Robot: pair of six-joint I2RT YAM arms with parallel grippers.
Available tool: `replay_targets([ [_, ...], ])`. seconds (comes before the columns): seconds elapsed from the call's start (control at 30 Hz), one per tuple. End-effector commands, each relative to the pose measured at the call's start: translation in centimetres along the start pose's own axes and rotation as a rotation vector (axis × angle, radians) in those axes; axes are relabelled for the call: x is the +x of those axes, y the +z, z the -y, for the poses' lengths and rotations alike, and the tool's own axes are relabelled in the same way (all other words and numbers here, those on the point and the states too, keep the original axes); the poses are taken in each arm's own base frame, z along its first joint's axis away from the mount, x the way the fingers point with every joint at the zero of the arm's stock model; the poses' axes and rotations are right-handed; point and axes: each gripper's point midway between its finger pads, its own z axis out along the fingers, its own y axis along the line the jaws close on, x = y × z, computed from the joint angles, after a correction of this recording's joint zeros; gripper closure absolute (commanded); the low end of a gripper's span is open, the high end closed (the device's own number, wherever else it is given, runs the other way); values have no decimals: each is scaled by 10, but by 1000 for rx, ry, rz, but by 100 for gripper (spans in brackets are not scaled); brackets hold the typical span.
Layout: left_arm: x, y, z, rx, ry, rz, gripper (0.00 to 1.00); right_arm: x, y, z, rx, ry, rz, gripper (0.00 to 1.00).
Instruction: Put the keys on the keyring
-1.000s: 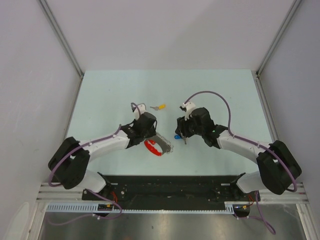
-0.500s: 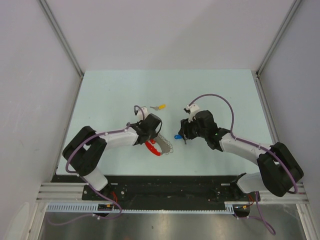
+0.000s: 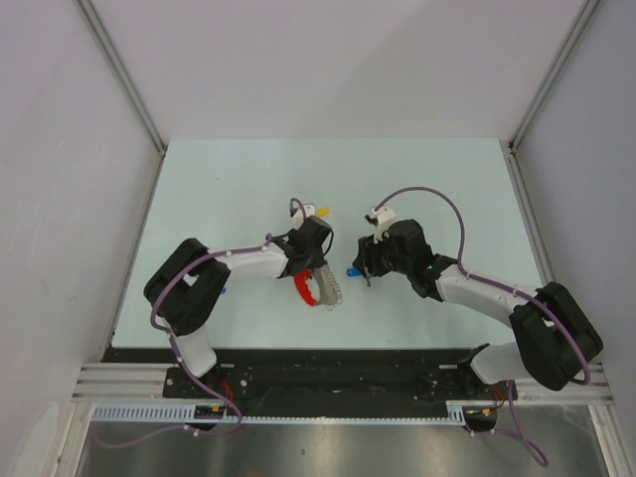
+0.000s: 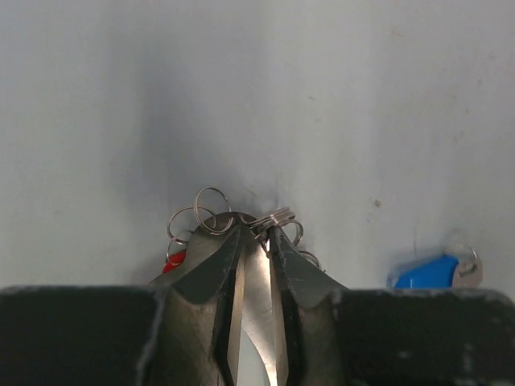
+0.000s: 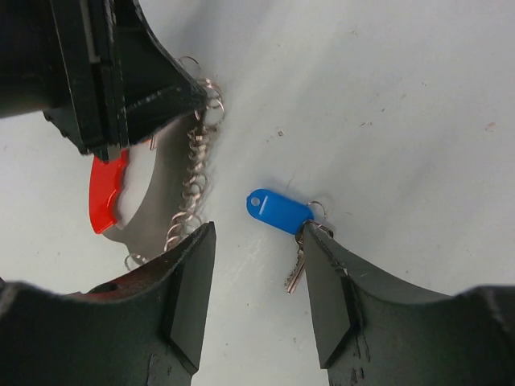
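Observation:
My left gripper should open and pinch one upright ring at the keyring's metal end (image 4: 240,219) before lifting, because the keyring's bunched rings lie crooked across its fingers.
The keyring lies between the two arms: a curved red tag (image 3: 304,286) with a flat silvery plate edged with rings (image 3: 333,291). My left gripper (image 3: 322,270) is shut on its metal end; in the left wrist view (image 4: 256,229) rings (image 4: 197,215) bunch round the fingertips. A blue key (image 3: 352,271) lies just right of the keyring. My right gripper (image 3: 364,273) is open over it; in the right wrist view (image 5: 257,241) the blue cap (image 5: 280,211) and silver blade (image 5: 295,272) lie by the right finger. A yellow key (image 3: 321,211) lies farther back.
The pale table (image 3: 219,189) is walled on the left, back and right. The black base rail (image 3: 328,368) runs along the near edge. The left gripper's body (image 5: 121,80) sits close to the right gripper, above the keyring.
My left gripper has moved to the right, toward the right gripper, and the keyring has turned, its far end swinging to the right. The right gripper has barely moved and stays open over the blue key.

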Motion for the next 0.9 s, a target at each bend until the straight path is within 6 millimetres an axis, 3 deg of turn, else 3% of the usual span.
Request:
replay_targets([
  [0.0, 42, -12, 15, 146, 256, -144, 78, -9, 1, 0, -10, -8, 39, 47],
  [0.17, 57, -45, 16, 251, 389, -162, 78, -12, -2, 1, 2, -14, 49, 48],
  [0.23, 60, -50, 8, 256, 411, -153, 73, -13, -3, 2, 8, -19, 52, 47],
  [0.33, 46, -62, 4, 269, 430, -74, 63, -15, -6, 4, 21, -27, 66, 48],
  [0.5, 20, -80, 21, 361, 466, 34, 53, -20, -12, -12, -68, -75, 93, 48],
  [0.73, -2, -98, 22, 391, 411, 92, 47, -13, -9, -35, -222, -141, 72, 48],
  [0.87, 0, -88, 12, 331, 334, 62, 47, -13, -3, -40, -262, -134, 58, 47],
])
